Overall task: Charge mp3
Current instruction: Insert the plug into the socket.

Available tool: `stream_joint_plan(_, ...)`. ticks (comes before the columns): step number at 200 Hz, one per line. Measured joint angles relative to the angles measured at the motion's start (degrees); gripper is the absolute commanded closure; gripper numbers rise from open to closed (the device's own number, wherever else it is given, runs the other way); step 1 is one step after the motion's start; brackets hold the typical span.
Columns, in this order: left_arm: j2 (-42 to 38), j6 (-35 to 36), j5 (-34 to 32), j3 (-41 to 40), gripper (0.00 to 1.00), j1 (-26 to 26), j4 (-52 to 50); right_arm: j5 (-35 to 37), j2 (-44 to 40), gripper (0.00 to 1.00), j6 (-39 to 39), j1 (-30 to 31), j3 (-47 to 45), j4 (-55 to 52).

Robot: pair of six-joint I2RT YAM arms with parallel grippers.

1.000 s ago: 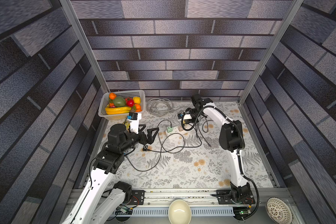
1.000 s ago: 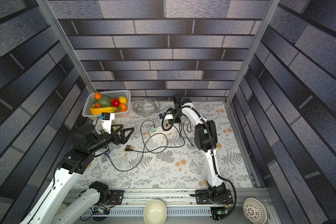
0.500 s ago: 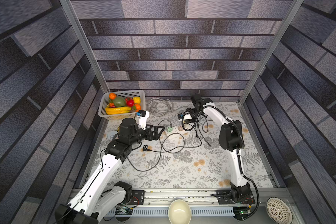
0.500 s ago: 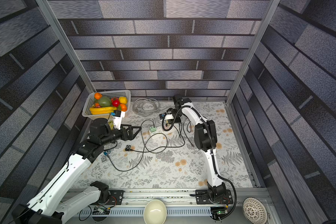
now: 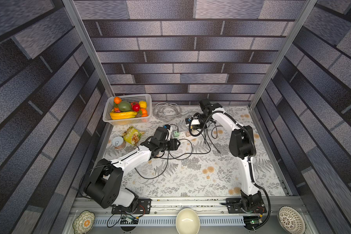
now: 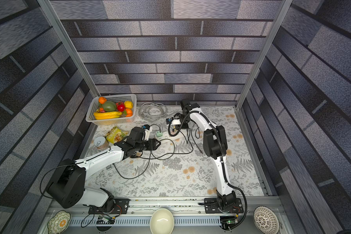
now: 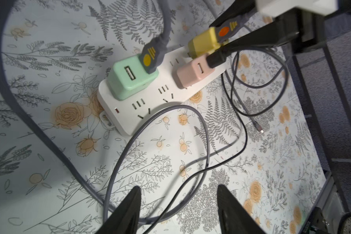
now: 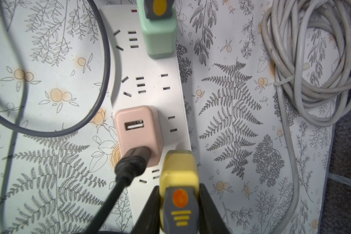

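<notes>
I should let go of the yellow charger with my right gripper in the white power strip's socket (image 5: pixel 193 133) (image 8: pixel 178 173), just beside the pink charger.
I cannot make out the mp3 in any view. A white power strip (image 5: pixel 187 134) (image 7: pixel 150 105) lies at the back middle of the table, with a green charger (image 7: pixel 130 81) and a pink charger (image 8: pixel 138 129) plugged in. My right gripper (image 8: pixel 179 194) (image 5: pixel 193 128) is shut on a yellow charger (image 8: pixel 178 172) carrying a grey plug, held at the strip's end beside the pink one. My left gripper (image 7: pixel 178 194) (image 5: pixel 177 144) hovers open just in front of the strip. Thin dark and grey cables (image 7: pixel 190 176) run on the cloth between its fingers, ungripped.
A fruit basket (image 5: pixel 128 121) stands at the back left, with a coiled grey cable (image 5: pixel 166 111) beside it. A snack bag (image 5: pixel 133 135) and a can (image 5: pixel 118 141) lie left of my left arm. A loose cable tip (image 7: pixel 259 129) rests on the cloth. Bowls (image 5: pixel 187 220) sit along the front rail.
My left arm has swung right and forward to the power strip, uncovering the snack bag and can, and its jaws have narrowed. The right arm has not moved.
</notes>
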Motion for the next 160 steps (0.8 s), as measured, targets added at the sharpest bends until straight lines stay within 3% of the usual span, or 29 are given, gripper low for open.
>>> stream_joint_plan(40, 11.15, -1.27, -3.37, 5.42, 0.59, -0.02, -0.37, 0.55, -2.23, 1.00, 2.62, 0.46, -4.04, 3.08)
stream_joint_plan(107, 21.57, -0.96, -6.60, 16.83, 0.62, 0.31, -1.77, 0.74, -2.69, 1.00, 6.43, 1.25, -5.29, 2.12)
stream_joint_plan(160, 22.88, -0.33, -6.51, 17.33, 0.60, 1.25, -2.43, 0.55, -1.20, 1.00, 9.29, 1.20, -2.99, 0.35)
